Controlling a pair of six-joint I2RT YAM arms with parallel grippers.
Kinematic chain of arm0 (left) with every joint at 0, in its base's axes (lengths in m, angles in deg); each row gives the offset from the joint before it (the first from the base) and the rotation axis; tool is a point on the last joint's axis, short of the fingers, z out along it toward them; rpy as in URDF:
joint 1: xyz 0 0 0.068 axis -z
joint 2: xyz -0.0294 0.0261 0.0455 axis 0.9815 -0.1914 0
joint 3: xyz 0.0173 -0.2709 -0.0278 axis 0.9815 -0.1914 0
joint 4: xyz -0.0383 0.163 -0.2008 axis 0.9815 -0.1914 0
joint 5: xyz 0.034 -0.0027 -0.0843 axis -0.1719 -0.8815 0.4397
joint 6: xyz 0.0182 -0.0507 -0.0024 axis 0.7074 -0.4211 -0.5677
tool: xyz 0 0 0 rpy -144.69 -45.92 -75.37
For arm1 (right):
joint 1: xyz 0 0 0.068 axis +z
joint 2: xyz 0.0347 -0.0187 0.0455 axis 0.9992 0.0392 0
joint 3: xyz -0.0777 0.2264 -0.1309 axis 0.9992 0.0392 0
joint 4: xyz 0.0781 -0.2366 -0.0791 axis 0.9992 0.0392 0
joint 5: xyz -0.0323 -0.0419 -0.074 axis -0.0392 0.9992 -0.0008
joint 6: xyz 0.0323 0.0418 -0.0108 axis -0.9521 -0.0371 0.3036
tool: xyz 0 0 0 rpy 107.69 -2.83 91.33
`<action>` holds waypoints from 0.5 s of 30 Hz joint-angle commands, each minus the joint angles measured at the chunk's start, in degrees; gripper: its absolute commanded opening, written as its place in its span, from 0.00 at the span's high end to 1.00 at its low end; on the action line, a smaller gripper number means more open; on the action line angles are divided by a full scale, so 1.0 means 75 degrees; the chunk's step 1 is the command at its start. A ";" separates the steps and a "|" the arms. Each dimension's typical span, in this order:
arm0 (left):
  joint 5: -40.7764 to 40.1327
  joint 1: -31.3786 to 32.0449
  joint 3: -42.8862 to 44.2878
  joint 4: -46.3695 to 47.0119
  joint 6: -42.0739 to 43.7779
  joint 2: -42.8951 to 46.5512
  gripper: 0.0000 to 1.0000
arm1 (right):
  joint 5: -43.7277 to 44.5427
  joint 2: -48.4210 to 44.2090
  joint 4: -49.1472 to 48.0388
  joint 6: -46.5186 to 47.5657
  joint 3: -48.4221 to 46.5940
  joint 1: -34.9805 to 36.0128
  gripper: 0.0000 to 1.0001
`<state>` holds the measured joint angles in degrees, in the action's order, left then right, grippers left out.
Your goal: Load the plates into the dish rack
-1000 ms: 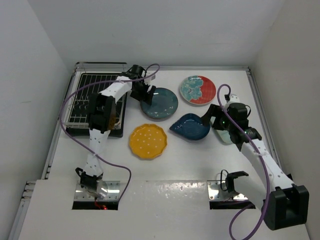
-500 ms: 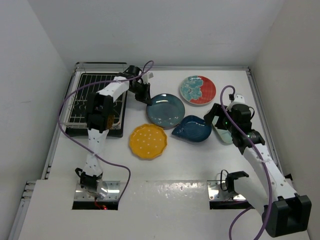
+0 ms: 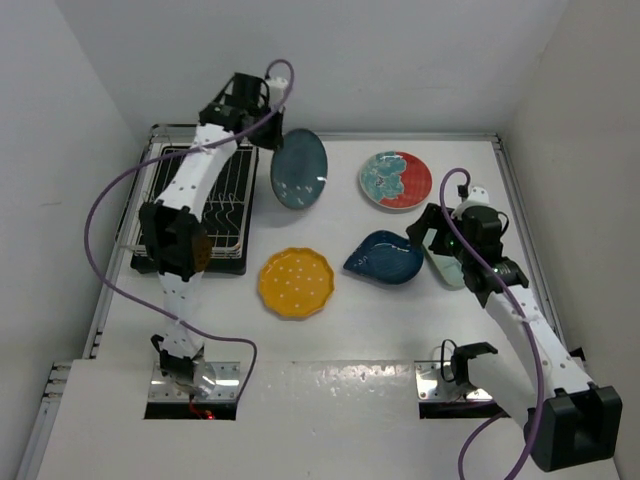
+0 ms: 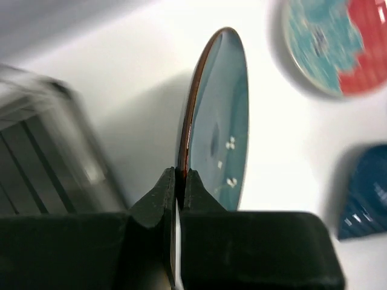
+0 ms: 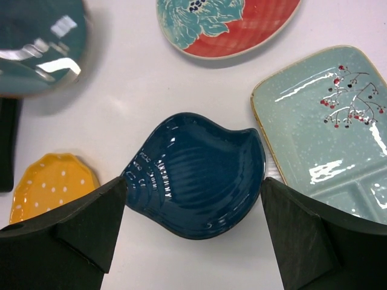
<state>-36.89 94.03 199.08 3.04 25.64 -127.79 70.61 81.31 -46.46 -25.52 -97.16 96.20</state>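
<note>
The red-and-turquoise plate is next for my right gripper, which should go there and close on its red rim [image 3: 429, 191] [image 5: 295, 8], across from the turquoise flower.
My left gripper [image 4: 180, 175] is shut on the rim of the round dark teal plate [image 4: 221, 121], which hangs on edge above the table just right of the dish rack [image 3: 190, 190]. In the top view that plate [image 3: 298, 168] is tilted up beside the rack's right rim. My right gripper [image 5: 193, 229] stands open low over the dark blue leaf-shaped plate [image 5: 196, 175], one finger on each side and apart from it. The pale mint plate [image 5: 326, 127] lies to its right, the red-and-turquoise plate [image 5: 233, 24] beyond it, and the yellow dotted plate [image 3: 294, 282] to the left.
The rack sits in a black tray [image 3: 232, 262] at the left of the white table. White walls close the table in at the back and both sides. The left arm's purple cable [image 3: 110, 200] loops over the rack.
The left gripper closed on the teal plate's rim, then lifted it off the table and swung it up toward the rack. The right gripper shifted slightly over the blue plate.
</note>
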 commanded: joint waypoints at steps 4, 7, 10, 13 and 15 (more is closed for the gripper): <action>-0.1279 -0.0661 0.2337 0.0437 0.0529 0.1596 1.00 | -0.0462 0.0678 -0.1059 -0.0074 -0.0211 0.0057 0.11; -0.1912 -0.0930 0.2525 0.0437 0.0938 0.2111 1.00 | -0.0779 0.1030 -0.1235 -0.0074 -0.0398 0.0069 0.11; -0.2802 -0.1340 0.1990 0.0344 0.1629 0.2720 1.00 | -0.1140 0.1452 -0.1481 -0.0144 -0.0597 0.0127 0.11; -0.4017 -0.1797 0.1217 0.0344 0.2449 0.3305 1.00 | -0.1329 0.1862 -0.1716 -0.0145 -0.0831 0.0174 0.11; -0.4606 -0.1985 0.0816 0.0623 0.3104 0.3576 1.00 | -0.1376 0.2178 -0.1751 -0.0145 -0.0996 0.0233 0.12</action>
<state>-59.46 81.82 207.80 1.03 39.94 -105.45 62.98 95.91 -54.53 -26.13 -100.77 97.07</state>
